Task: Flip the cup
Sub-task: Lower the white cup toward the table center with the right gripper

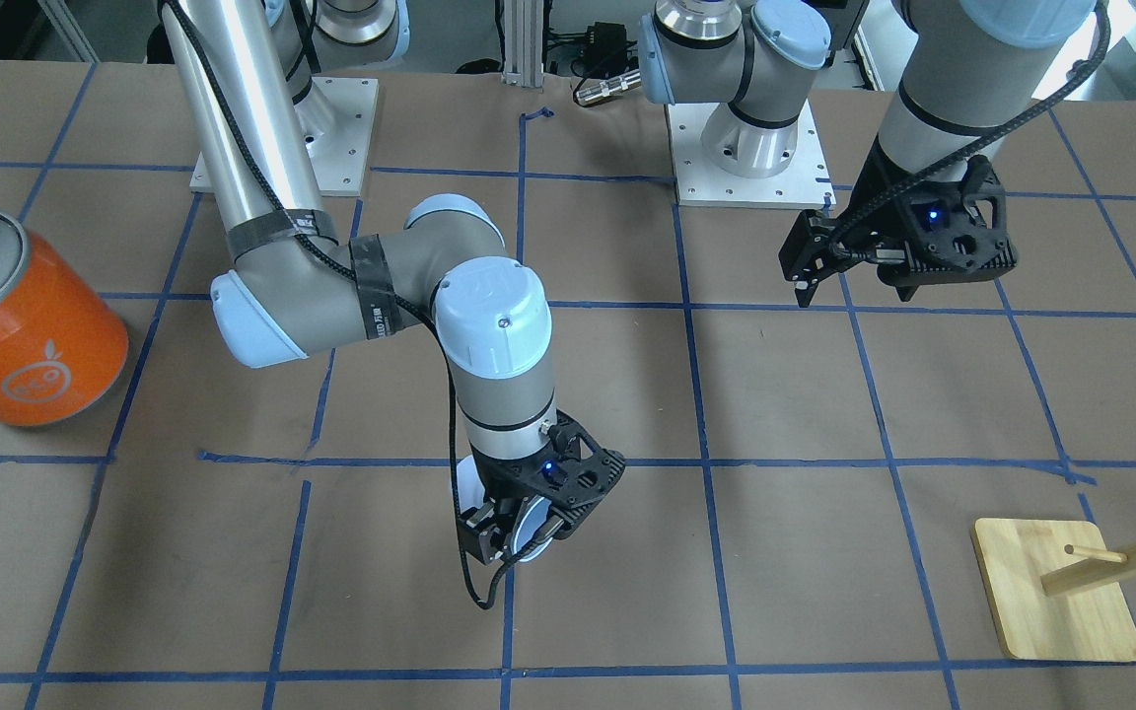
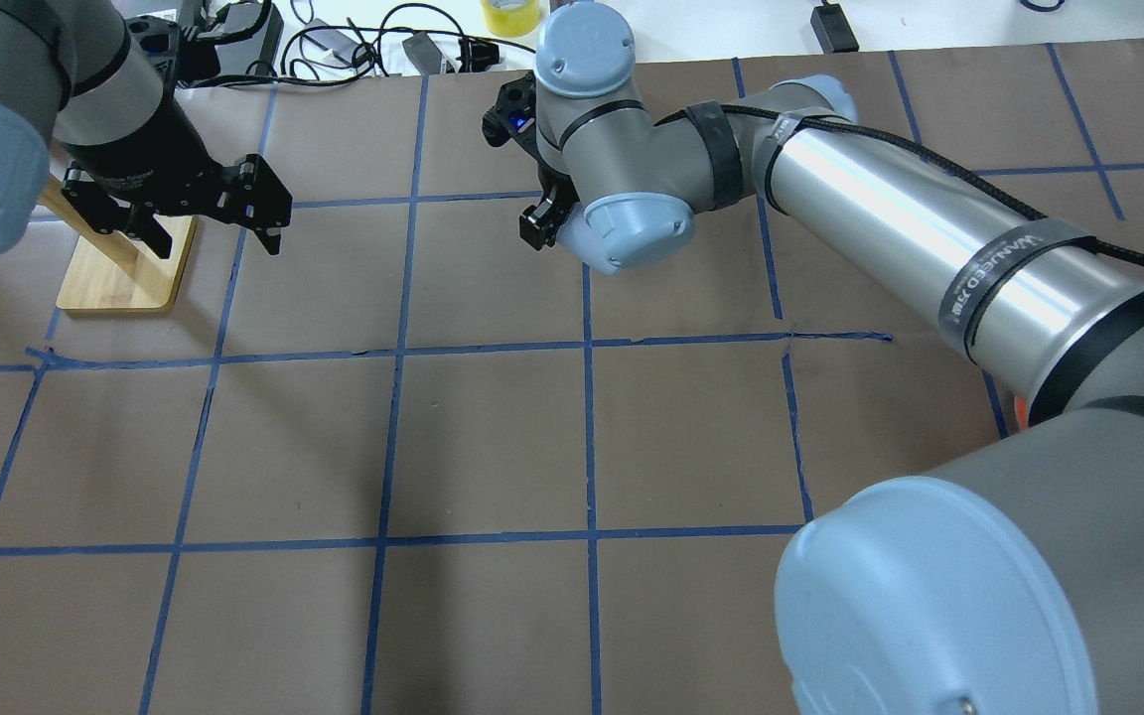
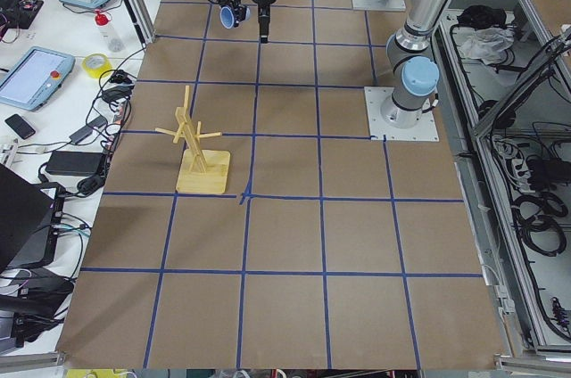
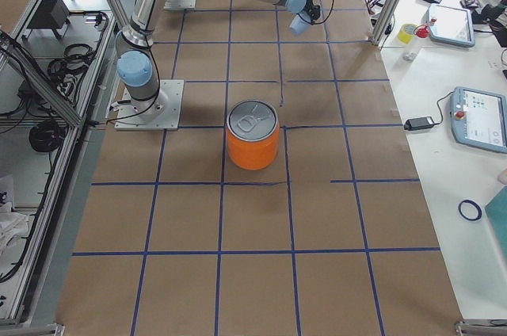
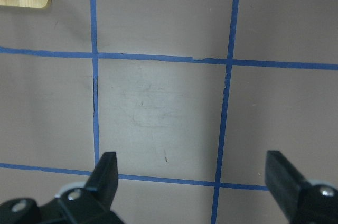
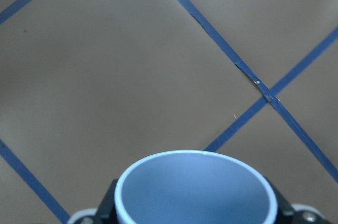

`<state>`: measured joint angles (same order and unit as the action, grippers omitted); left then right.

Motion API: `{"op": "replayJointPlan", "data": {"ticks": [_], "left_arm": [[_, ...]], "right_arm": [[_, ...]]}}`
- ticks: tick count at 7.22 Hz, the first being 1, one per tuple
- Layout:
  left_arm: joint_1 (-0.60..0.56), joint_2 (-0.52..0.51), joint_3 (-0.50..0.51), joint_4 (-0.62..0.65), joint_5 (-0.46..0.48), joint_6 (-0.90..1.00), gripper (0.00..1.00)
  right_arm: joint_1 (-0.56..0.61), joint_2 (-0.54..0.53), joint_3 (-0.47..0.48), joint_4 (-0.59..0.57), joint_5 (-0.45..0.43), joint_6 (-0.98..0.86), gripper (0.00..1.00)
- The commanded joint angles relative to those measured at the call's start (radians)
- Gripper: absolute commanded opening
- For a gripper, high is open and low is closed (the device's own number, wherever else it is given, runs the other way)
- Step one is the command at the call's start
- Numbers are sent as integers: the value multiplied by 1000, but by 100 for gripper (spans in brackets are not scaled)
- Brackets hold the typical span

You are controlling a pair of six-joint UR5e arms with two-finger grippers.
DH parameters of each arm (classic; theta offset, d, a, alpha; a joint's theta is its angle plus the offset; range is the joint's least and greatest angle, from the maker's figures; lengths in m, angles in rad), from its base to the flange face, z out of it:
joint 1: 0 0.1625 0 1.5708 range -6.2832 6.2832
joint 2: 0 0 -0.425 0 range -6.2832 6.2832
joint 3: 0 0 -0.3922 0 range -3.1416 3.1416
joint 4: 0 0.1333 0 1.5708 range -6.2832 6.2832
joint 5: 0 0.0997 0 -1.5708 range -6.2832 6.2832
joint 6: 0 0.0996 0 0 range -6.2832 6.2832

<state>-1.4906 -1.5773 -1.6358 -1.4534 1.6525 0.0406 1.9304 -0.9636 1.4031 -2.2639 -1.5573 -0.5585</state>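
Next, my right gripper sets the cup down on the crosswise blue tape line (image 1: 572, 468), right beside a crossing of the tape.
My right gripper (image 1: 507, 537) is shut on the cup (image 6: 195, 189), a small pale blue-white tumbler, and holds it above the table. In the right wrist view the cup's open mouth faces the camera, showing its blue-grey inside. The cup also shows in the exterior left view (image 3: 230, 15) and the exterior right view (image 4: 299, 24). In the front-facing view only white edges of the cup (image 1: 530, 539) peek out around the fingers. My left gripper (image 5: 193, 174) is open and empty, hovering over bare paper, far from the cup; it also shows in the front-facing view (image 1: 854, 291).
A large orange can (image 1: 26, 325) with a silver top stands on the robot's right side. A wooden peg stand (image 1: 1056, 592) on a bamboo base sits near my left gripper (image 2: 214, 238). Blue tape lines grid the brown paper.
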Motion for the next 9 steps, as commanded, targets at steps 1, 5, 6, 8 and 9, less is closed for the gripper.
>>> {"op": "replayJointPlan", "data": {"ticks": [1, 5, 6, 8, 9], "left_arm": [[1, 2, 1, 10, 1, 13, 100], [3, 0, -1, 25, -2, 15, 100], [3, 0, -1, 27, 1, 13, 100], [3, 0, -2, 24, 0, 13, 100], [3, 0, -4, 24, -3, 13, 100]], "right_arm": [[45, 5, 2, -13, 8, -311, 0], [108, 16, 161, -162, 5, -602, 0], [104, 16, 186, -199, 6, -630, 0], [110, 14, 175, -192, 8, -594, 0], [110, 17, 183, -194, 10, -597, 0]]}}
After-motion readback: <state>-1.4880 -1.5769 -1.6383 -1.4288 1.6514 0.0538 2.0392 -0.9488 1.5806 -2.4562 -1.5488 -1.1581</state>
